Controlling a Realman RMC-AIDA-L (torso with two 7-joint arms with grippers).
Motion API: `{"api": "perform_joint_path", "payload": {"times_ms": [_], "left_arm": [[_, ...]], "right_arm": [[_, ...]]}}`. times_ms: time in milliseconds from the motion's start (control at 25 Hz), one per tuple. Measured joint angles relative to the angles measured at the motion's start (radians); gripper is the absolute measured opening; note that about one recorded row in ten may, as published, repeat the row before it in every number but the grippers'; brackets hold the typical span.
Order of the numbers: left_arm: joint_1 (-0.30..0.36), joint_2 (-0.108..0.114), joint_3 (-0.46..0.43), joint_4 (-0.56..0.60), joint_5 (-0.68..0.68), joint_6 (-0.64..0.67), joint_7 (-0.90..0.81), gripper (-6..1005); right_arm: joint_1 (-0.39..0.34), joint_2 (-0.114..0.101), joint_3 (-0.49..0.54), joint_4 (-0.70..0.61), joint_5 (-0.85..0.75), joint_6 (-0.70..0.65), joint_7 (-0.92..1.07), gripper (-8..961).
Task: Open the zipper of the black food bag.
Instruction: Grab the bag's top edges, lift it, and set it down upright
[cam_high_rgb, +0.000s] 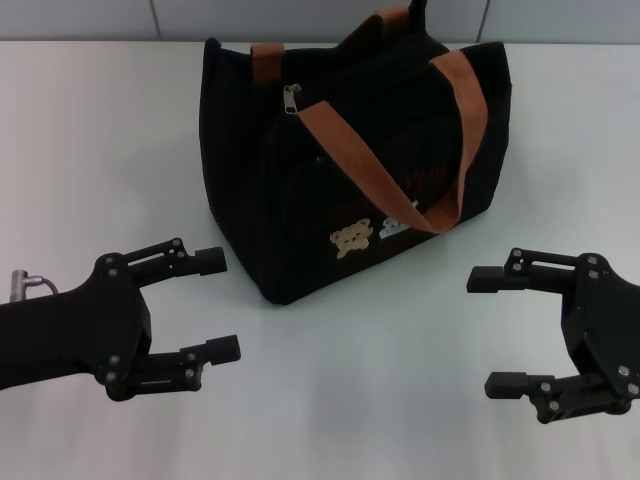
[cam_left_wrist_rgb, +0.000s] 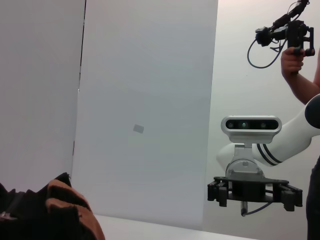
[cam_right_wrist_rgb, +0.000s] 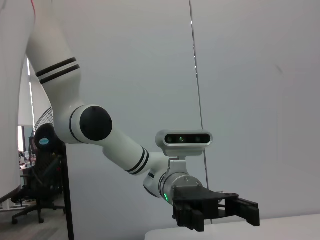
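My left gripper needs to close on the lower side edge (cam_high_rgb: 264, 238) of the black food bag, at the end of the bag below the silver pull tab.
The black food bag (cam_high_rgb: 300, 180) stands upright on the white table (cam_high_rgb: 90, 140), a little behind both arms. Its two orange-brown straps drape over the top and front, above a tan bear patch and a white label. The zipper (cam_high_rgb: 291, 100) shows its silver pull tab near the bag's top left end. My left gripper (cam_high_rgb: 218, 304) hovers open in front of the bag's left side. My right gripper (cam_high_rgb: 490, 330) hovers open at the front right. Neither touches the bag. A corner of the bag (cam_left_wrist_rgb: 30, 210) shows in the left wrist view, where the right gripper (cam_left_wrist_rgb: 255, 192) faces the camera; the left gripper (cam_right_wrist_rgb: 220, 212) shows in the right wrist view.
A pale wall (cam_high_rgb: 320, 18) runs along the table's back edge, just behind the bag. A person holding a jointed hand controller (cam_left_wrist_rgb: 292, 35) stands beyond the right arm in the left wrist view. A chair and a fan (cam_right_wrist_rgb: 40, 175) stand off to the side of the table.
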Motion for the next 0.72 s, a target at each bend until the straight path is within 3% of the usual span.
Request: {"api": "perform_joint_path", "payload": {"times_ms": [520,720], "left_arm": [[-0.014,-0.014,-0.001,-0.004,0.000,-0.034,-0.002,799],[-0.009,-0.048,-0.025,-0.028,-0.014,-0.136,0.049,793]], "right_arm": [[-0.008,-0.001,0.010,0.001,0.002,0.000,0.001,823],[-0.013,0.001,0.055,0.012,0.010,0.059,-0.017,823]]}}
